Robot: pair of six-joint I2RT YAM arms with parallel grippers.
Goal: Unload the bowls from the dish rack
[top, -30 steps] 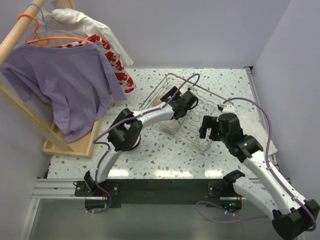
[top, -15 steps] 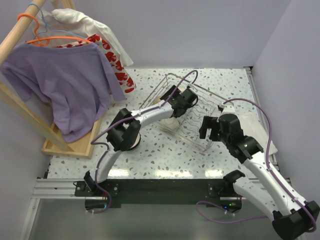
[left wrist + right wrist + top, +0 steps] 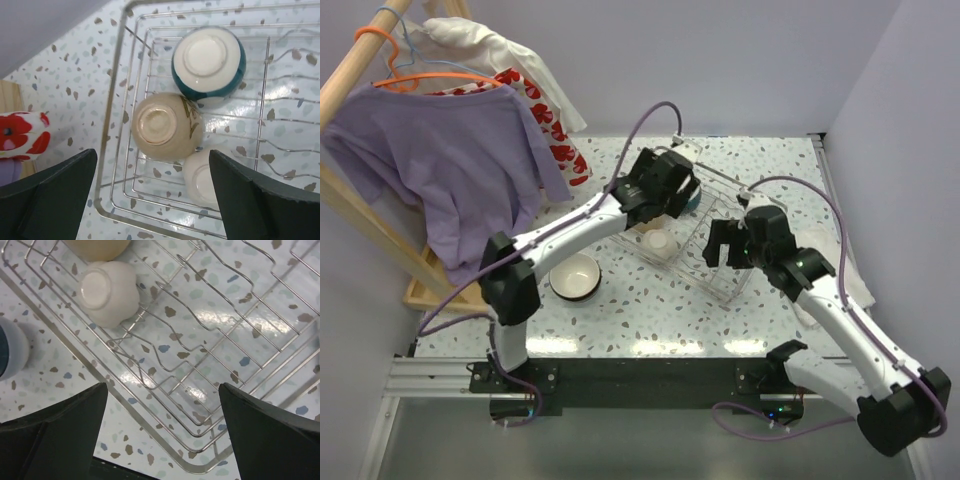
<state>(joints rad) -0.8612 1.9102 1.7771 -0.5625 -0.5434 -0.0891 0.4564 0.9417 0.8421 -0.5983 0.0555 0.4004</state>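
Note:
My right gripper needs to go next to the white bowl beside the tan one and close on the white bowl's side (image 3: pixel 670 241) (image 3: pixel 121 309) that faces the empty wires of the rack.
The silver wire dish rack (image 3: pixel 720 285) sits mid-table. In the left wrist view, three bowls lie upside down in its corner (image 3: pixel 107 150): a teal one (image 3: pixel 207 60), a tan one (image 3: pixel 165 125) and a white one (image 3: pixel 205 177). My left gripper (image 3: pixel 665 195) hovers above them, open and empty (image 3: pixel 155 200). My right gripper (image 3: pixel 725 245) is open and empty above the rack's near right corner (image 3: pixel 162 430). The right wrist view shows the white bowl (image 3: pixel 107 292) and rack wires (image 3: pixel 131 411). Another bowl (image 3: pixel 573 277) stands upright on the table left of the rack.
A wooden clothes rail with a purple shirt (image 3: pixel 450 160) and a red-flowered cloth (image 3: pixel 555 135) stands at the left. A white cloth (image 3: pixel 840 265) lies right of the rack. A dark-topped bowl (image 3: pixel 10 352) sits on the table outside the rack.
My left arm has lifted and stretched out, carrying its gripper up and back toward the rack's far left; this uncovers the bowl on the table. My right gripper has shifted slightly farther over the rack.

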